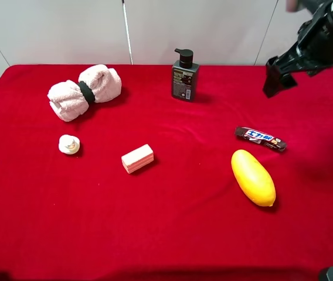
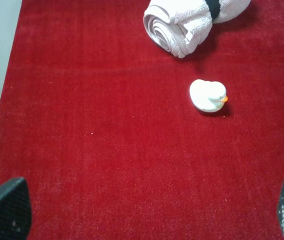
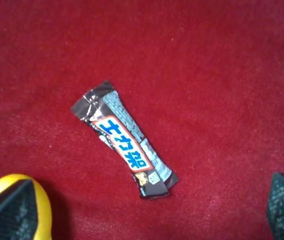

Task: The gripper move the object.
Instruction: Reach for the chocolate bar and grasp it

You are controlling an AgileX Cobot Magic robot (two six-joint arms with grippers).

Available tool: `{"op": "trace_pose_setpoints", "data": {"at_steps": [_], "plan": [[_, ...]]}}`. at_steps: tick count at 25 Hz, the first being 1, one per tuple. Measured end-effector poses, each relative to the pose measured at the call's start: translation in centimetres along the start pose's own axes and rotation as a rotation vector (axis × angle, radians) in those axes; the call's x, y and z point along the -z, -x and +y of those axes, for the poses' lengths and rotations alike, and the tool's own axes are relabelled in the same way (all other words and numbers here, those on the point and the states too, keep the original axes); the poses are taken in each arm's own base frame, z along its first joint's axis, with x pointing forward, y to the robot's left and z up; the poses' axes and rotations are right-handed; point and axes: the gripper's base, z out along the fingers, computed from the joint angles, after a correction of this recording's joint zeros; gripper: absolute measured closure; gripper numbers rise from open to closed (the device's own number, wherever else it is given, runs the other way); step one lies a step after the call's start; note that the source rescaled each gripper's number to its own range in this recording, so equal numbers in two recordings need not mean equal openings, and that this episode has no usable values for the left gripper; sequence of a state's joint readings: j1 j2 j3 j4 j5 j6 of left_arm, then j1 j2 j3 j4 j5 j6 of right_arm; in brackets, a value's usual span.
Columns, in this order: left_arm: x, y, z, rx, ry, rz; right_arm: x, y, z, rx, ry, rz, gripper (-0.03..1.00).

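The candy bar will be pinched across its long sides by my right gripper, which will close on the middle of the candy bar's label [image 1: 260,137] [image 3: 125,145], just behind the yellow fruit.
The object is a slim candy bar [image 1: 260,139] in a dark brown wrapper with a white, blue and red label. It lies flat on the red cloth at the right, just behind the yellow fruit. In the right wrist view the bar [image 3: 124,141] lies diagonally between the two fingertips, well below them. My right gripper [image 1: 276,79] is a bulky black arm end held high above the cloth at the back right, behind the bar. It is open [image 3: 149,210] and empty. My left gripper [image 2: 147,212] is open and empty over bare cloth near a small white duck.
A yellow oval fruit [image 1: 252,177] lies just in front of the bar. A pink block [image 1: 138,158] lies mid-table. A dark pump bottle [image 1: 184,75] stands at the back. A rolled pink towel [image 1: 84,91] and the white duck [image 1: 68,144] sit at the left.
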State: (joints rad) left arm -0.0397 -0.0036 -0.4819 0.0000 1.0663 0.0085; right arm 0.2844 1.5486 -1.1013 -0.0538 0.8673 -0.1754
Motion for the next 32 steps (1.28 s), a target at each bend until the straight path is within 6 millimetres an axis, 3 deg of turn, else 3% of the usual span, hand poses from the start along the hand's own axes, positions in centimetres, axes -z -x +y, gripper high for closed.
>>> {"op": "trace_pose_setpoints", "data": {"at_steps": [32], "plan": [[0.0, 0.0, 0.0, 0.0, 0.0, 0.0, -9.9, 0.7, 0.1, 0.067, 0.009, 0.127, -0.03]]}}
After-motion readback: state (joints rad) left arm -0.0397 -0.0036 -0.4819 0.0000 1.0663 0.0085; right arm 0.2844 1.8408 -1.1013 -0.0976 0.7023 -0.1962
